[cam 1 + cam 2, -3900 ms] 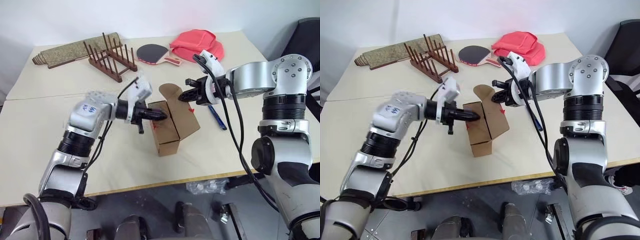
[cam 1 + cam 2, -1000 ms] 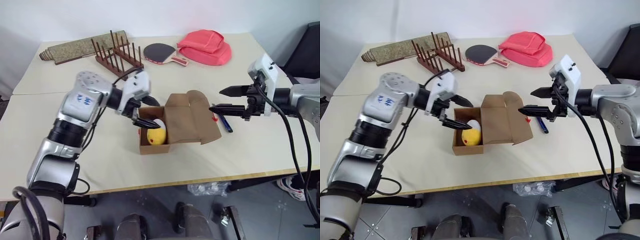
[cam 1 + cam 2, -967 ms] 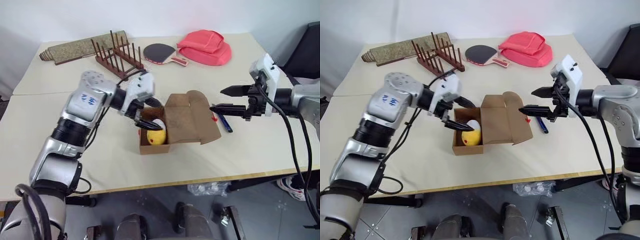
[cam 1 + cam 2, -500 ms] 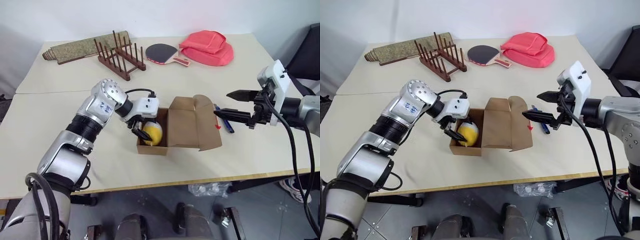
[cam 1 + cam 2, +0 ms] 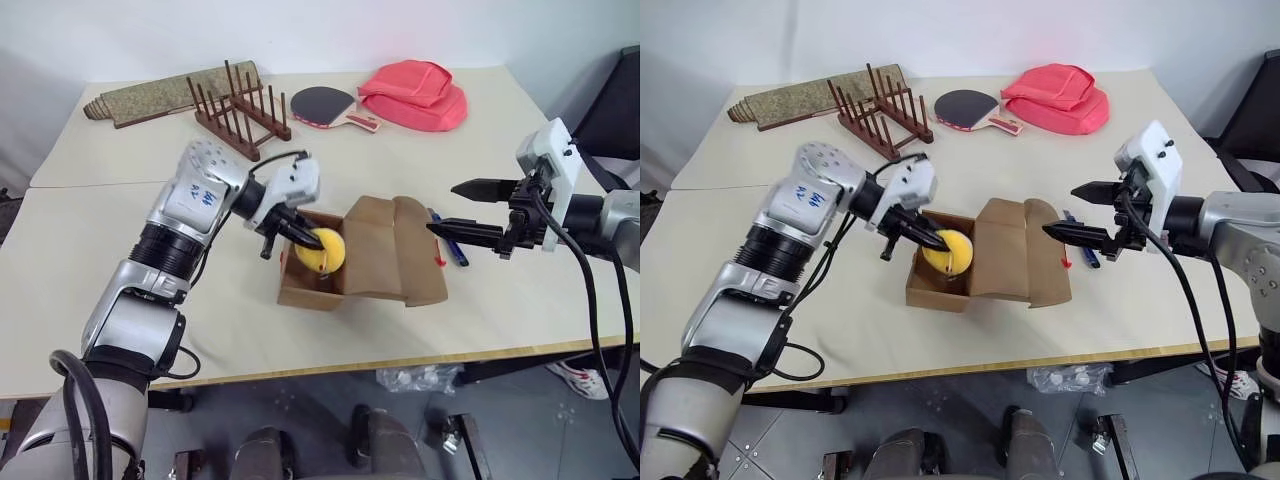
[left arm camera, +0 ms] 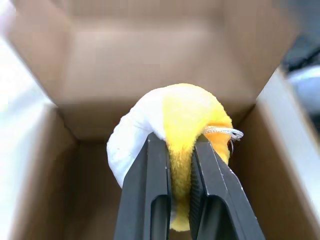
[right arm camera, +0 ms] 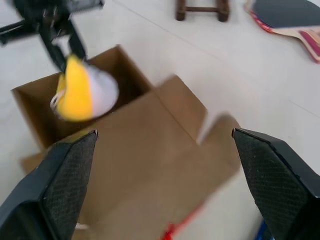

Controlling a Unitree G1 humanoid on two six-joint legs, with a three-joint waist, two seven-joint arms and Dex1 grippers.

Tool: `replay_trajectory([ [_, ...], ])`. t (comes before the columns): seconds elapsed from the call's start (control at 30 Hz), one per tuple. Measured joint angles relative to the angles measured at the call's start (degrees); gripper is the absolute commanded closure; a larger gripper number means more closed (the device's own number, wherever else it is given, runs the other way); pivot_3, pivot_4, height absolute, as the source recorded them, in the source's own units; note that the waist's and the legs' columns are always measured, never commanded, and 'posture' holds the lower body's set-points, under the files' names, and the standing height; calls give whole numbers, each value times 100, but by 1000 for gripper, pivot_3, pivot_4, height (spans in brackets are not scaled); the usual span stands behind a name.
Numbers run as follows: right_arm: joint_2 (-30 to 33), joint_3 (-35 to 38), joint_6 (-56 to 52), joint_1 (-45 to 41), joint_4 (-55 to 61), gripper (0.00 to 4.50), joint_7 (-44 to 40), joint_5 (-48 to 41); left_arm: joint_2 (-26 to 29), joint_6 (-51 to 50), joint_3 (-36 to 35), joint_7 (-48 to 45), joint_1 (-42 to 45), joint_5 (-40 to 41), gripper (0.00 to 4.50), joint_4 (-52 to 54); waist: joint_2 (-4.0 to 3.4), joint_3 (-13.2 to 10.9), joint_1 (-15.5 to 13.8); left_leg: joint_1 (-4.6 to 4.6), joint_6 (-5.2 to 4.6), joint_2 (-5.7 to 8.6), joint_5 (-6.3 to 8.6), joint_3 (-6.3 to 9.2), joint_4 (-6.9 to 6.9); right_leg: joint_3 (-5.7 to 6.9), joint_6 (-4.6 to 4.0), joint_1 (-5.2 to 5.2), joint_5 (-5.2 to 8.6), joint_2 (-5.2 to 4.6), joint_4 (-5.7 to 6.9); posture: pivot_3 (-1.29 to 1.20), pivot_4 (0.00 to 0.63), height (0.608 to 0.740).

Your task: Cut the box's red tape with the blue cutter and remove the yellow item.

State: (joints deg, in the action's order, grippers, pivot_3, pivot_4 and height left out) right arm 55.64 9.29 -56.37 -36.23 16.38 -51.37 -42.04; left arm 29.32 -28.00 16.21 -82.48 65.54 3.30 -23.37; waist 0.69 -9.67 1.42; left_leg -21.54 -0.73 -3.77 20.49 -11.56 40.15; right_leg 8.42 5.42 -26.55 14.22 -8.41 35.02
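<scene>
My left gripper needs to release the yellow item, still just above the box's opening, on the bare table [image 5: 181,238] just before the seam.
The brown box [image 5: 303,291] lies open mid-table, its flaps [image 5: 396,263] spread to the right. My left gripper [image 5: 307,238] is shut on the yellow item [image 5: 326,250], a soft yellow-and-white ball held just above the box's opening; in the left wrist view both fingers [image 6: 150,180] pinch the item [image 6: 192,117]. A scrap of red tape [image 5: 438,261] clings to the flap's right edge. The blue cutter [image 5: 452,250] lies on the table behind that flap. My right gripper [image 5: 443,206] hovers open above the cutter, holding nothing.
A wooden peg rack [image 5: 236,108], a table-tennis paddle [image 5: 320,103], a red fabric bag [image 5: 416,85] and a rolled mat [image 5: 160,92] line the far side of the table. The table's front edge [image 5: 330,365] runs near the box.
My left gripper reached into the box, closed on the yellow item and raised it to the rim. The right gripper stayed open and nearly still.
</scene>
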Motion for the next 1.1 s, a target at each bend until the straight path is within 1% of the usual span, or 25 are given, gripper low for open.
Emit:
replay_trajectory([
  [0.17, 2, -209, 525, -116, -224, 0, -544, 145, 74, -995, -708, 631, -10, 469, 4414, 571, 0, 0, 4, 7, 0, 0, 0, 0, 4, -1, 1, 7, -1, 0, 6, 0, 150, 740],
  [0.27, -10, -337, 916, -273, -485, 0, -874, 293, 91, -1327, -1004, 1185, -82, 575, 4414, 764, 0, 0, 7, 8, 0, 1, 0, -1, 4, -1, 1, 7, -1, 0, 6, 0, 150, 740],
  [0.33, -123, -408, 1370, -405, -651, 0, -1162, 396, 168, -1522, -1296, 1855, -146, 531, 4414, 764, 1, -1, 14, 8, 0, 1, -1, 0, 4, -1, 2, 7, -1, 1, 7, 0, 150, 740],
  [0.43, -417, -423, 2020, -555, -1033, 0, -1565, 464, 633, -1753, -1653, 2952, -345, 212, 4415, 775, 1, -1, 63, 21, 3, 0, -2, -3, -7, -5, 2, 7, -1, 5, 9, 0, 150, 740],
  [0.53, -706, -398, 2551, -718, -1499, 0, -1923, 495, 1156, -2057, -1906, 3682, -918, -75, 4415, 908, 0, -1, 78, 29, 6, 0, -4, -9, -12, -7, 2, 8, -1, 6, 16, 0, 150, 740],
  [0.63, -886, -524, 3019, -976, -2094, 0, -2484, 628, 1631, -2589, -2082, 4128, -1828, -230, 4415, 1240, 5, -4, 62, 27, 6, -1, -4, -15, -7, -10, 2, 8, -1, 6, 14, 0, 150, 740],
  [0.7, -917, -655, 3222, -1121, -2525, 0, -2729, 808, 1781, -2950, -2224, 4278, -2260, -229, 4415, 1448, 17, -12, 37, 25, 6, -1, -4, -15, -4, -11, 2, 8, -1, 6, 17, 0, 150, 740],
  [0.77, -1092, -822, 3442, -1376, -2983, 0, -2902, 1027, 1907, -3248, -2429, 4420, -2664, -200, 4415, 1862, 29, -19, 4, 23, 6, -2, -4, -14, 4, -11, 1, 9, 0, 4, 20, 0, 150, 740],
  [0.8, -1157, -903, 3543, -1488, -3171, 0, -2965, 1119, 1918, -3370, -2522, 4481, -2789, -156, 3860, 2078, 29, -19, -17, 22, 6, -1, -4, -11, 6, -12, 1, 9, 0, 2, 22, 0, 150, 740],
  [0.83, -1212, -919, 3616, -1552, -3297, 0, -3000, 1182, 1917, -3453, -2580, 4518, -2844, -117, 3704, 2213, 30, -19, -36, 22, 6, -1, -4, -11, 7, -12, 1, 9, 0, 2, 25, 0, 150, 740],
  [0.9, -1350, -964, 3733, -1746, -3602, 0, -3074, 1309, 1917, -3616, -2809, 4564, -3074, 0, 3173, 2582, 29, -19, -16, 24, 6, -2, -3, -14, 6, -15, 1, 7, 0, 2, 30, 0, 150, 740],
  [1.1, -1390, -1051, 3907, -1909, -3980, 0, -3278, 1532, 2023, -3681, -3060, 4248, -3264, 658, 1262, 3215, 29, -19, 22, 29, 12, -3, -4, -13, 4, -14, 0, 5, 0, 2, 42, 0, 150, 740],
])
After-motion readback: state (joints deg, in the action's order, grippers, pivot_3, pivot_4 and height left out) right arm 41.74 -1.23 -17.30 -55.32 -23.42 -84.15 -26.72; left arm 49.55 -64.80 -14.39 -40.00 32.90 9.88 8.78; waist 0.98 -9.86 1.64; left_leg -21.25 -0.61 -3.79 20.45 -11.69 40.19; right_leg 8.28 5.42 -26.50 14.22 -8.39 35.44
